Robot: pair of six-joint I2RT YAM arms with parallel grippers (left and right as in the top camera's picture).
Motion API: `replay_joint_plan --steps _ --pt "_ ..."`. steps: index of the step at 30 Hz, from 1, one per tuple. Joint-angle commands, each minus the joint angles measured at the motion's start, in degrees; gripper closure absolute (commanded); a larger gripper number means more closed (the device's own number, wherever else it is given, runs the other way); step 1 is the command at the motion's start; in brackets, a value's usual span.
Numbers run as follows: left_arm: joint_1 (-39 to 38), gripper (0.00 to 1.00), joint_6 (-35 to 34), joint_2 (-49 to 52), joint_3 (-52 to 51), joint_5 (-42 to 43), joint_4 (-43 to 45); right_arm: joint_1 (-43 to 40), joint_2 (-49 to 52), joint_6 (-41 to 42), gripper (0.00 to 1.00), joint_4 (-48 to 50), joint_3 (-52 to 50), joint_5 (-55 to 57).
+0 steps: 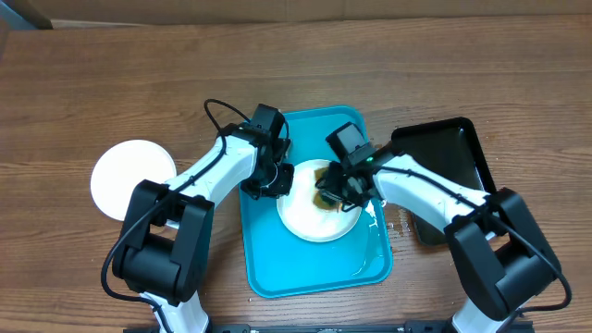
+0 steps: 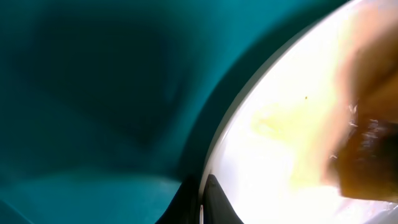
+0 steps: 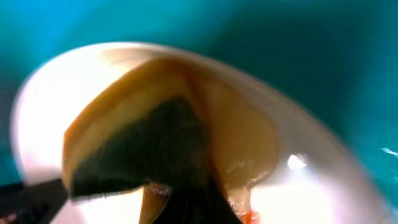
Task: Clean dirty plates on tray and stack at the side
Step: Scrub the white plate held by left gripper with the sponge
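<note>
My right gripper will release the yellow sponge inside the black tray (image 1: 433, 196), near its edge facing the blue tray.
A white plate (image 1: 319, 225) lies in the blue tray (image 1: 310, 275). My left gripper (image 1: 271, 181) is at the plate's left rim. In the left wrist view its fingers (image 2: 202, 200) are shut on the plate's rim (image 2: 273, 149), with the tray (image 2: 93, 93) beside it. My right gripper (image 1: 340, 188) is shut on a yellow sponge with a dark scouring side (image 1: 327, 188) and presses it on the plate. The right wrist view shows the sponge (image 3: 155, 124) on the plate (image 3: 329, 180), with a small red smear (image 3: 249, 216) under it. Another white plate (image 1: 129, 176) lies on the table at the left.
A glossy black tray (image 1: 453, 153) lies to the right of the blue tray, partly under my right arm. Wet patches glint on the blue tray's right side (image 1: 377, 236). The wooden table (image 1: 111, 74) surrounds everything.
</note>
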Motion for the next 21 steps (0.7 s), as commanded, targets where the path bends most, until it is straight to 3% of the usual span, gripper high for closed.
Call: replay_joint_plan --steps 1,9,12,17,21 --pt "0.6 0.96 -3.7 0.3 -0.9 -4.0 0.3 -2.4 2.0 4.9 0.96 -7.5 -2.3 5.5" --pt "0.7 0.96 -6.0 0.3 -0.9 -5.3 0.7 -2.6 1.5 4.8 0.96 -15.4 -2.0 15.6" --pt "0.7 0.96 -5.9 0.3 -0.9 -5.3 0.6 -2.5 0.5 0.3 0.96 -14.7 -0.8 15.8" --pt "0.5 0.96 -5.8 0.3 -0.9 -5.1 0.7 -0.2 -0.7 -12.4 0.96 -6.8 -0.1 4.0" --pt "0.5 0.96 -5.8 0.3 -0.9 -5.2 0.7 4.5 -0.7 -12.7 0.96 -3.7 -0.2 0.0"
